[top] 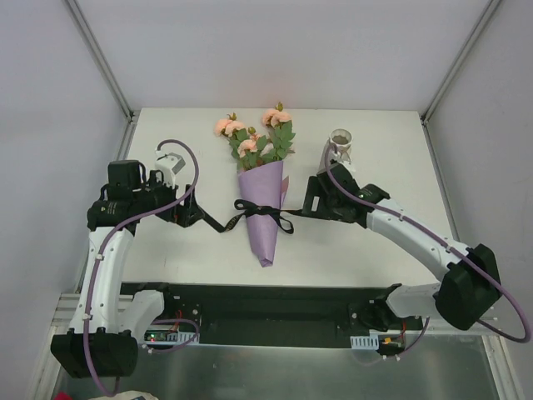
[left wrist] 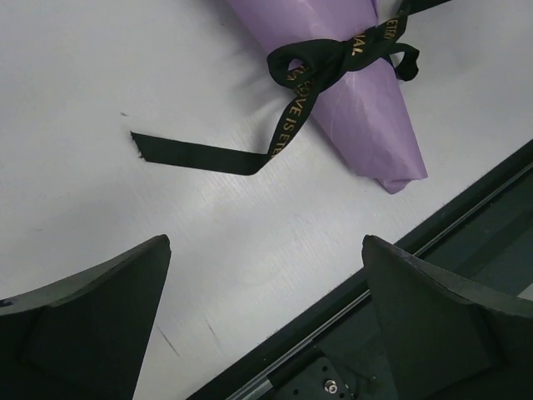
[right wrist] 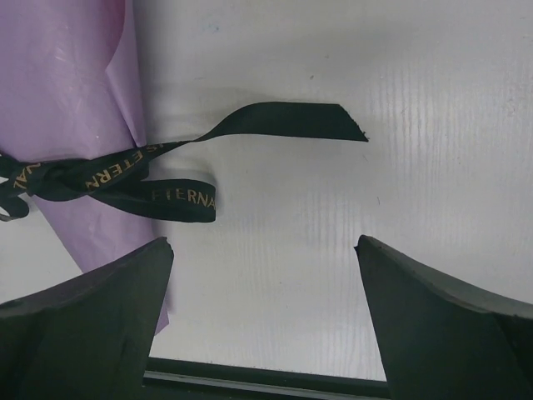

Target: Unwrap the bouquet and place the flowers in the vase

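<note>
Next, my right gripper closes on the black ribbon's vase-side tail at its narrow twist [top: 295, 212] [right wrist: 196, 139], next to the lilac paper cone.
The bouquet [top: 263, 208] lies mid-table, its lilac paper cone [left wrist: 366, 108] pointing toward the near edge, with the peach-pink flowers [top: 254, 137] at its far end. A black ribbon bow [top: 265, 210] ties the cone. One ribbon tail [left wrist: 200, 157] lies flat on the table ahead of my left gripper [left wrist: 266, 242], which is open and holds nothing. The other tail [right wrist: 291, 121] lies ahead of my right gripper [right wrist: 264, 242], also open and holding nothing. In the top view the left gripper [top: 198, 218] and right gripper [top: 305, 205] flank the bow. The beige vase [top: 341, 142] stands upright at the back right.
The white table's [top: 166, 250] near edge meets a black rail [left wrist: 350, 308] just below both grippers. Metal frame posts [top: 100, 58] rise at the table's back corners. The right arm's cable [top: 333, 171] loops close to the vase.
</note>
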Action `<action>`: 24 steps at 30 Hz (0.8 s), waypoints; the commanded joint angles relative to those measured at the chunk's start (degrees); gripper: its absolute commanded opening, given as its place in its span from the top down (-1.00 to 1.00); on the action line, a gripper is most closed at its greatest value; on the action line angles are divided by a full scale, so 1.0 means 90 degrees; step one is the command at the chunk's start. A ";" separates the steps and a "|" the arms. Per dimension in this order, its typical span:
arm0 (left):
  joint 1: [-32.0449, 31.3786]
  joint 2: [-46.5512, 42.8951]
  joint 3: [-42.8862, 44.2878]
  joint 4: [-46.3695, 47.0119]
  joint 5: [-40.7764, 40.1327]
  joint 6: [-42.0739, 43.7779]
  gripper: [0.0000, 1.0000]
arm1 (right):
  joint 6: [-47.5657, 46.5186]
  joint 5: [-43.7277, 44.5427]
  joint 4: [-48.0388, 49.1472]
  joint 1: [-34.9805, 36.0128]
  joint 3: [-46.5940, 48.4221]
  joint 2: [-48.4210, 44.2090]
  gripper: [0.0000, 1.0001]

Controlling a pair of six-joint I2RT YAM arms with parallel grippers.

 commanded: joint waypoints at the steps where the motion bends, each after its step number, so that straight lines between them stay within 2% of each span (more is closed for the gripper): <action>1: -0.0060 0.0066 -0.0004 -0.0066 0.0797 0.0353 -0.99 | 0.0260 0.0378 -0.0006 0.0063 0.0469 0.0408 -0.93; 5: -0.0304 0.0368 -0.0005 -0.0027 0.0994 0.0577 -0.98 | 0.0426 0.0553 0.0238 0.0092 0.0401 0.0691 -0.93; 10: -0.1308 0.0925 -0.0053 0.0246 0.0809 0.0666 -0.98 | 0.0768 0.0603 0.0531 0.0102 0.0196 0.0916 -0.93; 24: -0.2276 0.2838 -0.0073 0.1399 0.0575 0.1007 -0.98 | 0.1129 0.0427 0.1214 0.0043 -0.0097 0.1238 -0.98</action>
